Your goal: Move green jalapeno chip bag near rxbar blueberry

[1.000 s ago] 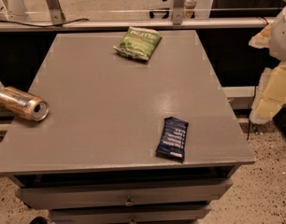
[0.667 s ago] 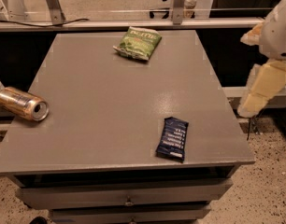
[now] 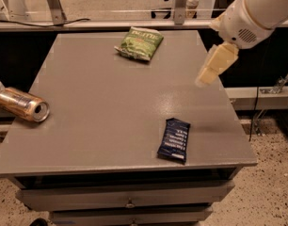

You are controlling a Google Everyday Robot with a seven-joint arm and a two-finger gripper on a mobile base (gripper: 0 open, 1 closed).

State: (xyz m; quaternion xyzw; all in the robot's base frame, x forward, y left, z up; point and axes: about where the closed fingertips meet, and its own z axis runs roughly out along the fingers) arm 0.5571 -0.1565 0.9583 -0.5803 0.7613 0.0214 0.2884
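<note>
Next, my gripper goes to the green jalapeno chip bag and closes around the bag's middle (image 3: pixel 142 43), bunching it between the fingers.
The green jalapeno chip bag (image 3: pixel 139 43) lies flat at the far middle of the grey table (image 3: pixel 106 102). The rxbar blueberry (image 3: pixel 174 140), a dark navy bar with white text, lies near the table's front right. My gripper (image 3: pixel 212 68) hangs from the white arm at the upper right, above the table's right edge. It is right of the chip bag and beyond the bar, touching neither. Nothing is seen held in it.
A gold metal can (image 3: pixel 20 105) lies on its side at the table's left edge. Drawers (image 3: pixel 130 197) sit under the tabletop. A metal rail and frame legs (image 3: pixel 179 6) run behind the table. Speckled floor lies to the right.
My arm and gripper have swung in from the right, from beside the table to above its right edge. The chip bag, bar and can have not moved.
</note>
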